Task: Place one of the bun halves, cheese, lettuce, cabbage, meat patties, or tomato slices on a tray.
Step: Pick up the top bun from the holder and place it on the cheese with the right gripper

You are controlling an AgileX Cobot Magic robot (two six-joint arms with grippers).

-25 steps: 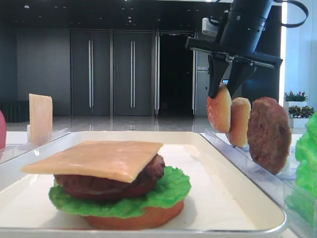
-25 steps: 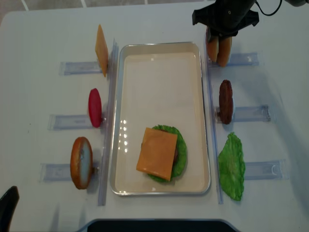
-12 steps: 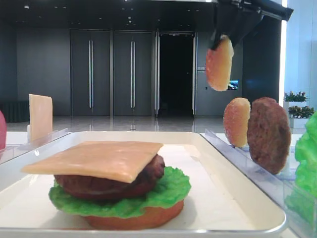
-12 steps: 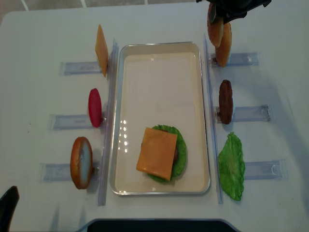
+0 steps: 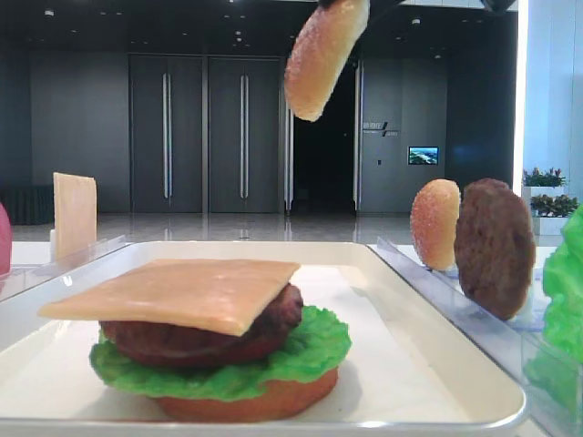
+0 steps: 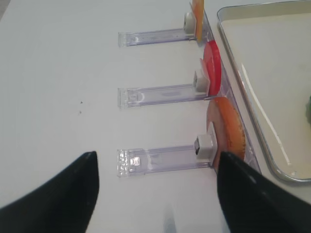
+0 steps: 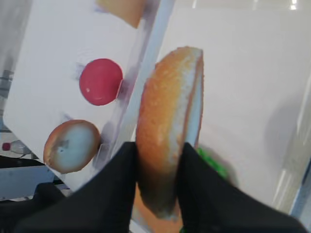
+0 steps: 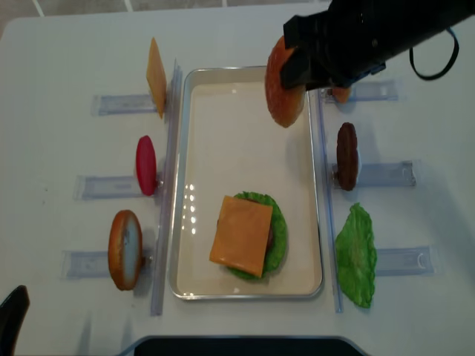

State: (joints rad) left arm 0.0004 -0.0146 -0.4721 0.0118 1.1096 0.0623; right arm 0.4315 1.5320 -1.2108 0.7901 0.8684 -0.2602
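Observation:
I will use my right gripper to set the golden-brown bun half down on the cheese topping the stack (image 8: 236, 228).
My right gripper (image 7: 158, 151) is shut on a golden-brown bun half (image 7: 167, 131), held on edge between the black fingers. From above, the bun half (image 8: 284, 83) hangs over the far right part of the white tray (image 8: 237, 141), with the right gripper (image 8: 293, 65) reaching in from the right. Near the tray's front end sits a stack: cheese (image 8: 241, 236) on a meat patty (image 5: 200, 335), lettuce (image 8: 280, 239) and a bottom bun (image 5: 260, 401). My left gripper (image 6: 156, 162) stands open above the table, left of the racks, holding nothing.
Clear racks line both long sides of the tray. The left ones hold a cheese slice (image 8: 156, 76), a red tomato slice (image 8: 146, 165) and a bun (image 8: 125, 249). On the right are another bun (image 8: 341, 94), a patty (image 8: 346, 156) and a lettuce leaf (image 8: 355, 256).
The right gripper lifted one bun half out of the far right rack and carried it leftward over the tray. One bun stays in that rack. The left arm has not moved.

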